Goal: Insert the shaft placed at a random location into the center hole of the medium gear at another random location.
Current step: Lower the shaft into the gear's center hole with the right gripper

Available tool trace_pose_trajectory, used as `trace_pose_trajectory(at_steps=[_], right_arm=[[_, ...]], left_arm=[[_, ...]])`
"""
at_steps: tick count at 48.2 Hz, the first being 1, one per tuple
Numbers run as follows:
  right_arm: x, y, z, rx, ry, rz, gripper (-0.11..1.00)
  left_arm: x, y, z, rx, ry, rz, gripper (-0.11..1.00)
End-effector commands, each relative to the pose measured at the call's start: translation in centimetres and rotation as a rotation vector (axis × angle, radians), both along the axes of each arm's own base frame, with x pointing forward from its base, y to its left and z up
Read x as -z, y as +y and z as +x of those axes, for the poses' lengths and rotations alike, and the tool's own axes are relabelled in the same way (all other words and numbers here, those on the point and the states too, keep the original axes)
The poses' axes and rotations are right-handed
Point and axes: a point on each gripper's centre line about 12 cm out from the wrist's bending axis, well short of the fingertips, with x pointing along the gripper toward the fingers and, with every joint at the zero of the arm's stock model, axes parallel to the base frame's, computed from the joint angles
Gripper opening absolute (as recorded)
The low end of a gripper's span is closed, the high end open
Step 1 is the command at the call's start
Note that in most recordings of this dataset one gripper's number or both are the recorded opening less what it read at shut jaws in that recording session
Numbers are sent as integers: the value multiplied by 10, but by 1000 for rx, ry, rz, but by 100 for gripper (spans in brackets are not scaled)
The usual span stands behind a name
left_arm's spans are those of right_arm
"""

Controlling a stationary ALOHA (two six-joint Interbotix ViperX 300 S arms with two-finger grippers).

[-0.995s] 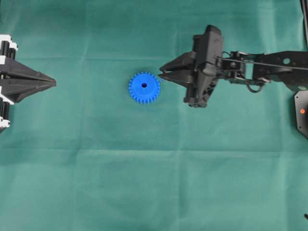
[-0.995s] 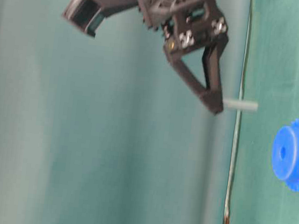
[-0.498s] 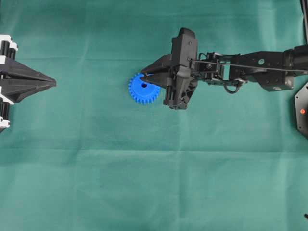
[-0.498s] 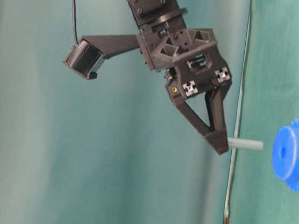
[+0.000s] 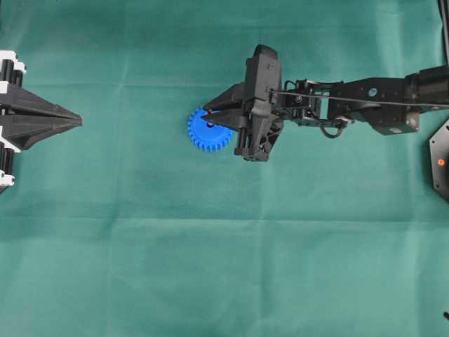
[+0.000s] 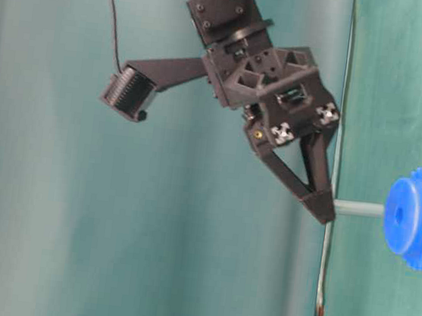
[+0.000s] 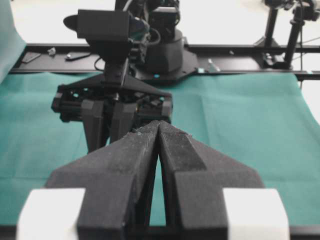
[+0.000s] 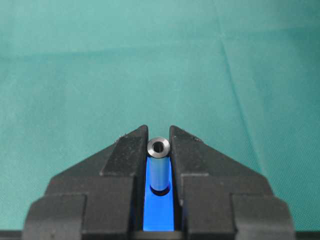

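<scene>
My right gripper is going to release the grey shaft deep in the dark center hole of the blue medium gear (image 5: pixel 210 123) (image 8: pixel 160 189).
The blue medium gear (image 5: pixel 210 137) lies flat on the green cloth, left of the middle. My right gripper (image 5: pixel 207 118) hangs over its hub, shut on the thin grey shaft (image 6: pixel 358 209), which points straight at the gear (image 6: pixel 421 220). The shaft's free end is just above the hub's center hole (image 6: pixel 399 214). In the right wrist view the shaft (image 8: pixel 158 165) stands between the fingers (image 8: pixel 127 155), its lower end just above the dark hole (image 8: pixel 161 190), with blue gear (image 8: pixel 160 215) below. My left gripper (image 5: pixel 76 121) is shut and empty at the far left, also seen in its wrist view (image 7: pixel 159 127).
Green cloth (image 5: pixel 224 267) covers the table. The right arm (image 5: pixel 365 105) stretches in from the right edge. A black mount with an orange dot (image 5: pixel 440 163) sits at the right edge. A seam in the cloth (image 6: pixel 322 277) runs near the gear.
My right gripper moved left from beside the gear to over its hub and came down, bringing the shaft's end to just above the center hole. The left arm has not moved.
</scene>
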Motion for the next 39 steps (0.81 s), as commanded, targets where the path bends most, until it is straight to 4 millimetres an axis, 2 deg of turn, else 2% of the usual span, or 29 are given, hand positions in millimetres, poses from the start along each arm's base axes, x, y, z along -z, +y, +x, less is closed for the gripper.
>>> trace_pose_trajectory(at_steps=[1, 39], right_arm=[[-13, 0, 9, -4, -51, -13, 13], [23, -1, 13, -1, 16, -3, 13]], left_arm=[[-9, 0, 2, 0, -21, 0, 0], [-8, 0, 2, 0, -17, 0, 0]])
